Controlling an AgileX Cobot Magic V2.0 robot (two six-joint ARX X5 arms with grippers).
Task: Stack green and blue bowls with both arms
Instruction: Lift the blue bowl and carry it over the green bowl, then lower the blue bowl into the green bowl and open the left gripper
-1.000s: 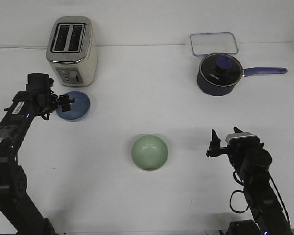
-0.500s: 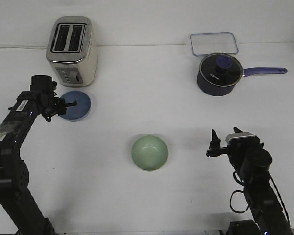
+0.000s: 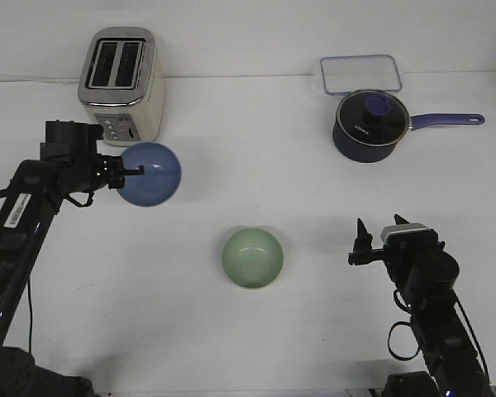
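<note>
Next, I will let go of the blue bowl with my left gripper a little above the green bowl [image 3: 255,258], so that it drops down into its hollow.
The periwinkle blue bowl [image 3: 151,174] hangs above the table at the left, held by its left rim in my left gripper [image 3: 129,173], which is shut on it. The pale green bowl [image 3: 252,258] sits upright on the table at the centre, in front of and to the right of the blue one. My right gripper [image 3: 378,233] is open and empty, to the right of the green bowl and apart from it.
A cream toaster [image 3: 121,74] stands at the back left, just behind the blue bowl. A dark lidded saucepan [image 3: 369,125] with a purple handle and a clear flat container [image 3: 360,73] are at the back right.
My left gripper has lifted the blue bowl off the table and carried it a little to the right. The green bowl and the right arm have not moved.
</note>
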